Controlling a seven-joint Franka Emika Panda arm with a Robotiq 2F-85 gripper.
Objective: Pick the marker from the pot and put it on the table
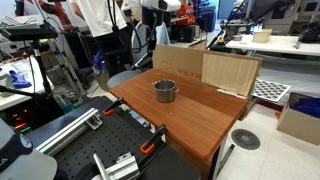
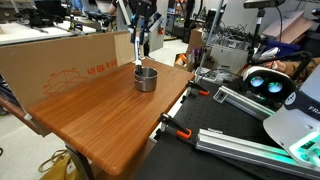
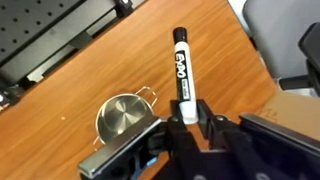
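The robot's gripper will release the marker on the bare table (image 1: 147,86) (image 3: 192,83) between the silver pot and the grey chair. The marker now hangs pointing down over the pot.
In the wrist view my gripper (image 3: 187,112) is shut on the marker (image 3: 182,72), a white stick with black lettering and a black far end. It holds the marker above the reddish-brown table (image 3: 70,75). The silver pot (image 3: 123,116) stands empty just beside the jaws. In an exterior view the gripper (image 2: 141,47) hangs over the pot (image 2: 146,78) with the marker (image 2: 137,52) pointing down, clear of the rim. The pot (image 1: 165,91) sits near the far middle of the table (image 1: 200,120).
A cardboard box (image 1: 228,70) stands along the table's far edge and also shows in an exterior view (image 2: 60,60). A black bench with rails and orange clamps (image 2: 215,120) adjoins the table (image 2: 100,115). A grey chair seat (image 3: 275,30) lies beyond the table's edge.
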